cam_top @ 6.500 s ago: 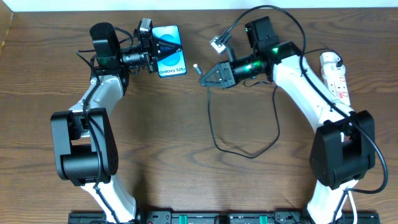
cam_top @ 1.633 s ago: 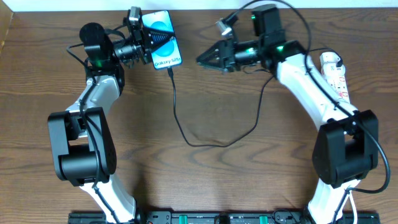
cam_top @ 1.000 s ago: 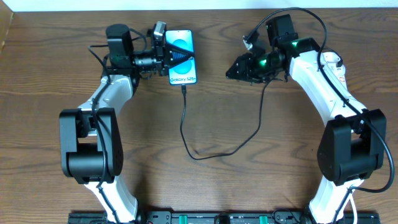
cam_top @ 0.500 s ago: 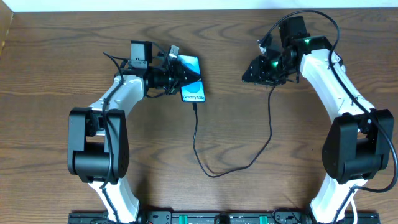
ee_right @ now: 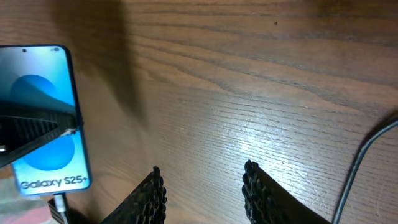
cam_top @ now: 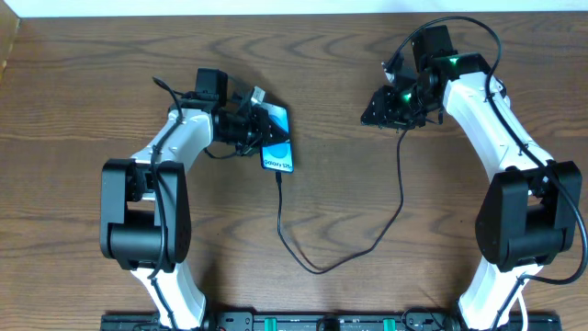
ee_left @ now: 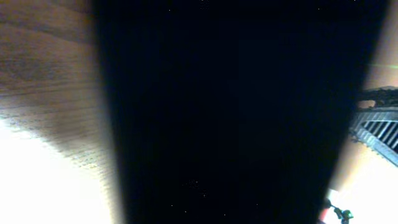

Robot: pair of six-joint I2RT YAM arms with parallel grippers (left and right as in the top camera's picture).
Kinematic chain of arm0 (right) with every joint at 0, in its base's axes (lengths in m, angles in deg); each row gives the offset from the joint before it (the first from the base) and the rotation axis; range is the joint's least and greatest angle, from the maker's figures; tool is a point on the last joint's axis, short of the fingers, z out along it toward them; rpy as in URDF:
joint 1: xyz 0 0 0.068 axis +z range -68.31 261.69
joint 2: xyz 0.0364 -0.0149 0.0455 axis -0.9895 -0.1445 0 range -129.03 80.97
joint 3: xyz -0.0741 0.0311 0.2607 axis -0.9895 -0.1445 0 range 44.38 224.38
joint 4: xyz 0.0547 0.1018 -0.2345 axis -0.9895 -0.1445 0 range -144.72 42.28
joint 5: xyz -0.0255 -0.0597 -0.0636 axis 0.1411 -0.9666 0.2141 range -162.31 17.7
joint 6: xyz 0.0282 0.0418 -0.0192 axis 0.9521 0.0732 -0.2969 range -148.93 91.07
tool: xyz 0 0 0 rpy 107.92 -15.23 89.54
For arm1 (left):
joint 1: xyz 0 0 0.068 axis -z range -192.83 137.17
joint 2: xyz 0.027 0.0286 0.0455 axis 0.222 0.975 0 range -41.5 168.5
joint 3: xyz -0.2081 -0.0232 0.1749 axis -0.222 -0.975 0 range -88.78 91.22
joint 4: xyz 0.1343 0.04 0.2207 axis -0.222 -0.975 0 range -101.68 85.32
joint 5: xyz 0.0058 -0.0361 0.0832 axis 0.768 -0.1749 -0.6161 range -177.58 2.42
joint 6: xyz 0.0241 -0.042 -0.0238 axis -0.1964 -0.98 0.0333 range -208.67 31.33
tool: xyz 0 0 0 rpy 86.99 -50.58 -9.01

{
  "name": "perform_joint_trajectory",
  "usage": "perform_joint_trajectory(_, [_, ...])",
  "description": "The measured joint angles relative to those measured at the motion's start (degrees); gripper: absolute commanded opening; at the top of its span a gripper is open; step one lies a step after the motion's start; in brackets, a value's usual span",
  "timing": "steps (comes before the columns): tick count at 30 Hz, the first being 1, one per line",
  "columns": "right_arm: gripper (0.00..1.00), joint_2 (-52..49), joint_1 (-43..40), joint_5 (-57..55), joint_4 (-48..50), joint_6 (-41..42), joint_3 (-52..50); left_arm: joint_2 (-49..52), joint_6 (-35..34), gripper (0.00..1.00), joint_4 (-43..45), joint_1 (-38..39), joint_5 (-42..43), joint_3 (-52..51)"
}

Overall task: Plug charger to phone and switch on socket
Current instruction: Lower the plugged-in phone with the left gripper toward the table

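Observation:
The robot's left gripper should set the phone, now held by its edges in that gripper, down on the bare wood (cam_top: 289, 139) between the two grippers, a little closer to the right gripper.
The phone (cam_top: 277, 147), blue screen up with "Galaxy" text, is held in my left gripper (cam_top: 269, 129), which is shut on its edges. In the right wrist view the phone (ee_right: 43, 118) shows at the left with a dark finger of the left gripper across its screen. The charger's black cable (cam_top: 317, 267) is plugged into the phone's lower end (cam_top: 280, 176) and loops across the table up to my right arm. My right gripper (cam_top: 371, 115) is open and empty, well right of the phone; its fingers (ee_right: 261, 193) stand apart over bare wood. The socket is hidden by my right arm.
A dark surface fills nearly all of the left wrist view (ee_left: 224, 112), with wood at its sides. The cable also runs along the right edge of the right wrist view (ee_right: 373, 152). The wooden table (cam_top: 73, 110) ends at a white strip at the back.
My left gripper has carried the phone down, tilting it, and the plugged cable's loop has followed. My right gripper has moved away to the right, open.

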Motion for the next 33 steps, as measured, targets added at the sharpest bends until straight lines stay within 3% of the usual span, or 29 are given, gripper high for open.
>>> perform_joint_trajectory(5, [0.40,0.0,0.0,-0.5,-0.4,0.0,0.0,0.0,0.9,0.07,-1.8,3.0,-1.8,6.4])
perform_joint_trajectory(33, [0.40,0.0,1.9,-2.4,-1.3,-0.2,0.0,7.5,0.8,0.07,-0.9,4.4,-9.0,6.5])
